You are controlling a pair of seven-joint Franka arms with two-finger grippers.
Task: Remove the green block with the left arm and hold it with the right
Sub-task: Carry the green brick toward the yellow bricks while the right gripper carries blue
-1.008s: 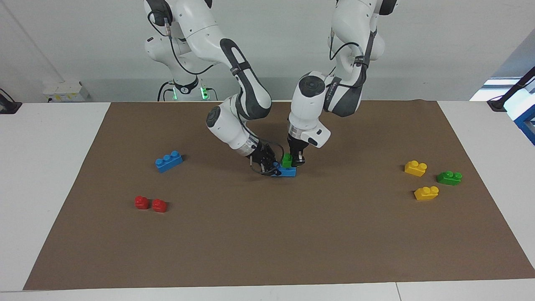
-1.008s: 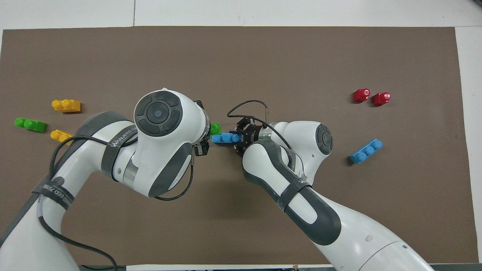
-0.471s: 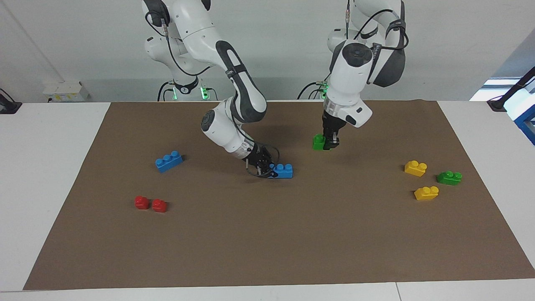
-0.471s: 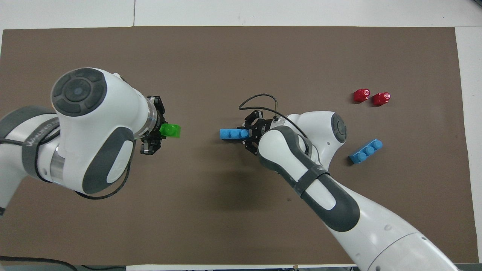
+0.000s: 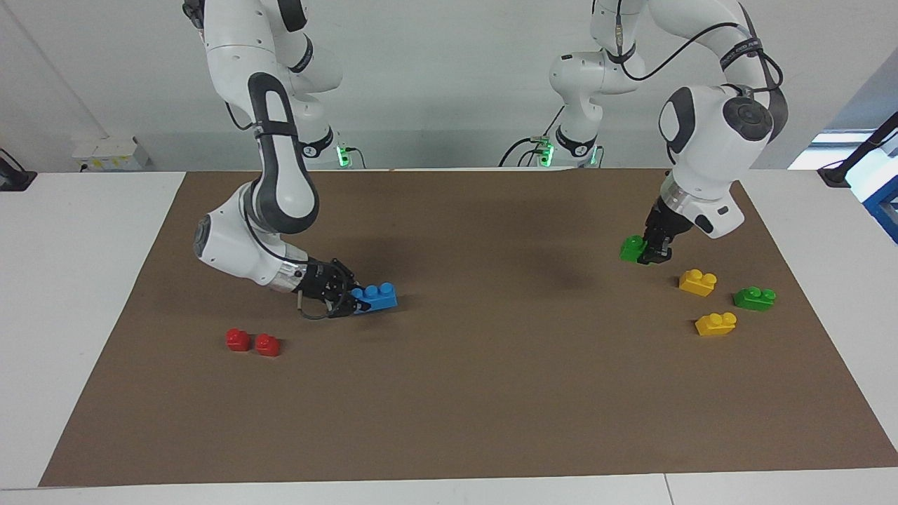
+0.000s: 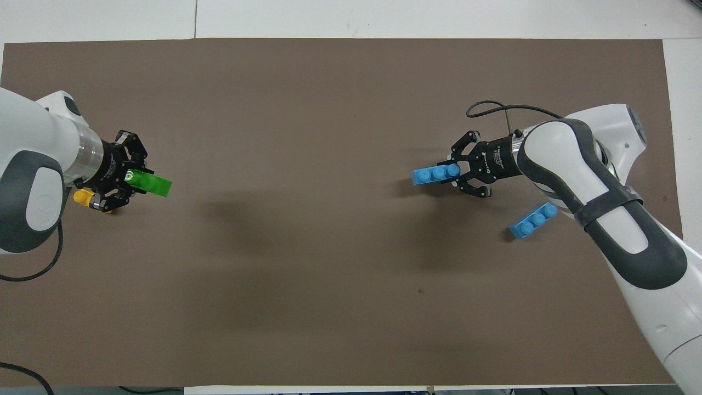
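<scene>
Next, I release the bright-green block from my left gripper on the brown mat [image 6: 145, 174], close beside the yellow bricks.
My left gripper [image 5: 645, 254] is shut on the bright-green block [image 5: 633, 248] and holds it high over the brown mat [image 5: 491, 407], beside the yellow bricks at the left arm's end. In the overhead view the left gripper [image 6: 133, 181] grips one end of the green block [image 6: 154, 186]. My right gripper [image 5: 353, 299] is shut on one end of a blue three-stud brick [image 5: 377, 295] and holds it low over the mat toward the right arm's end. It also shows in the overhead view [image 6: 454, 172], holding the blue brick [image 6: 432, 175].
Two yellow bricks [image 5: 697, 281] [image 5: 715, 323] and a darker green brick [image 5: 754, 298] lie at the left arm's end. Two red bricks [image 5: 238, 340] [image 5: 267, 344] lie at the right arm's end. A second blue brick [image 6: 532, 220] lies beside the right arm.
The green block came off the blue brick. My left gripper carried it toward the left arm's end. My right gripper carried the blue brick toward the right arm's end.
</scene>
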